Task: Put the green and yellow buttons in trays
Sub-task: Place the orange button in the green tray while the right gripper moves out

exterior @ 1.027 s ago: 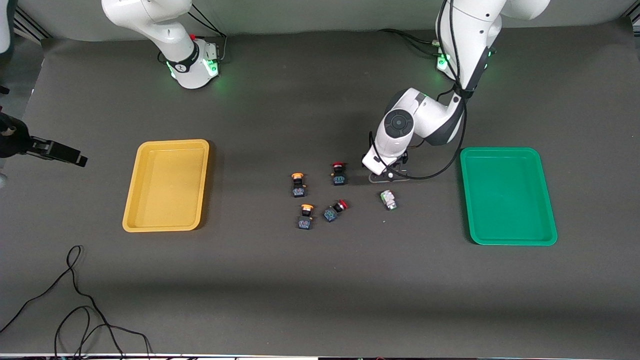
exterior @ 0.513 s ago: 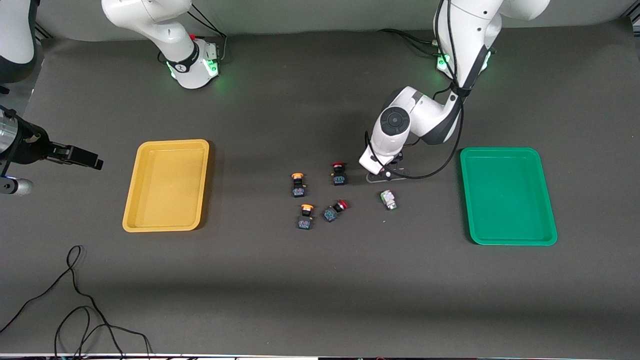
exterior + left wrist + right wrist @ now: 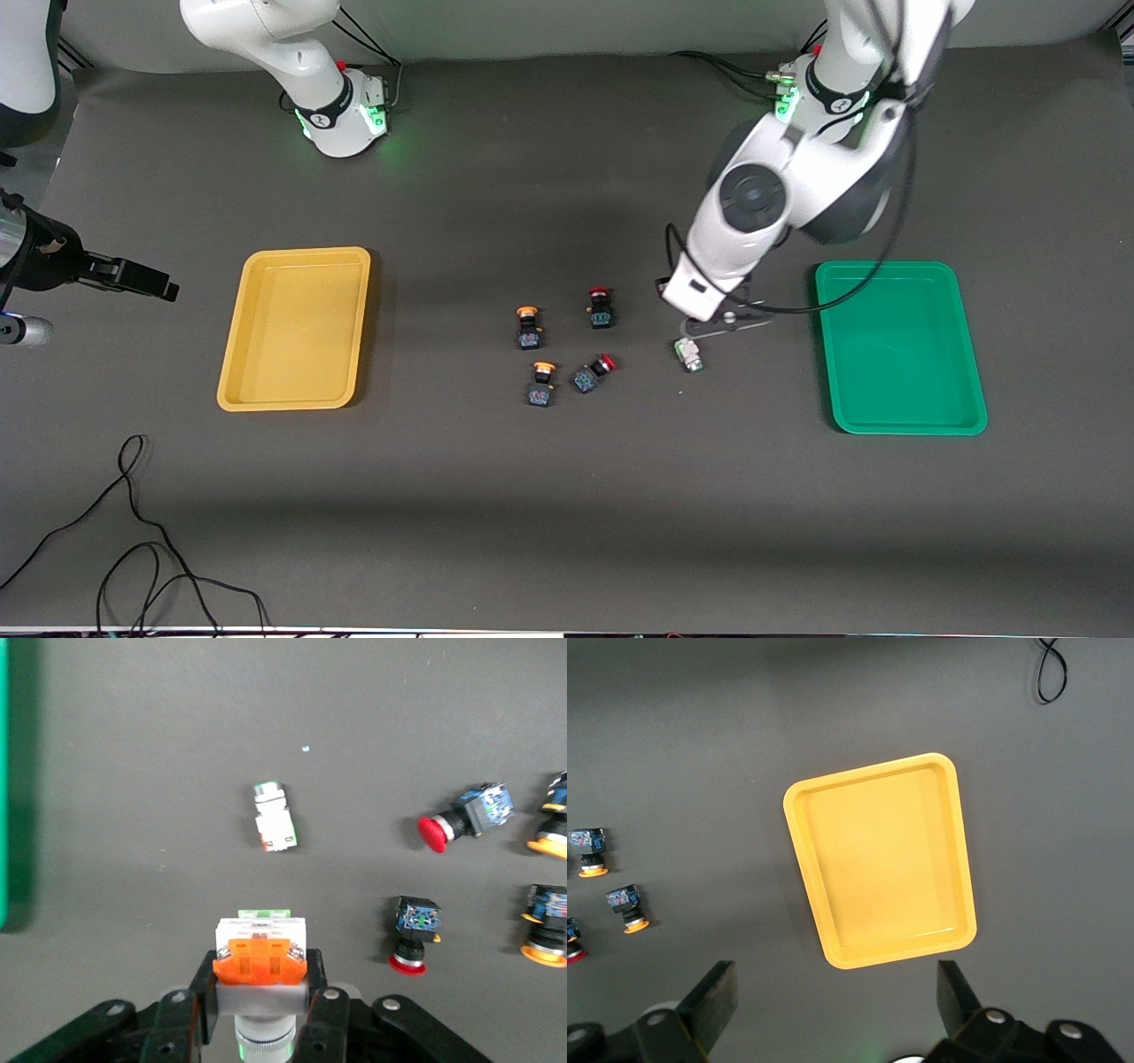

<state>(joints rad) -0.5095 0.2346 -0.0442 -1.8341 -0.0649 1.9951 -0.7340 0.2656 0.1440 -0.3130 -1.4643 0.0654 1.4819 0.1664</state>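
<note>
The robot's left gripper should release the orange-marked button in the green tray (image 3: 866, 339), near the rim that faces the button cluster.
My left gripper (image 3: 714, 321) is shut on a white-bodied, orange-marked button (image 3: 260, 950) and holds it above the table, between the button cluster and the green tray (image 3: 826, 354). The green-tinted white button (image 3: 688, 354) lies on the table under it and also shows in the left wrist view (image 3: 273, 818). Two yellow-capped buttons (image 3: 528, 327) (image 3: 542, 383) lie mid-table. The yellow tray (image 3: 232, 354) has nothing in it. My right gripper (image 3: 833, 1003) is open and empty, in the air beside the yellow tray (image 3: 799, 833) at the right arm's end.
Two red-capped buttons (image 3: 600, 307) (image 3: 594, 372) lie among the yellow-capped ones. The green tray holds nothing. Black cables (image 3: 133, 532) loop on the table near the front camera, toward the right arm's end.
My left gripper has risen off the table with the orange-marked button and shifted toward the green tray. My right gripper has come in slightly toward the yellow tray.
</note>
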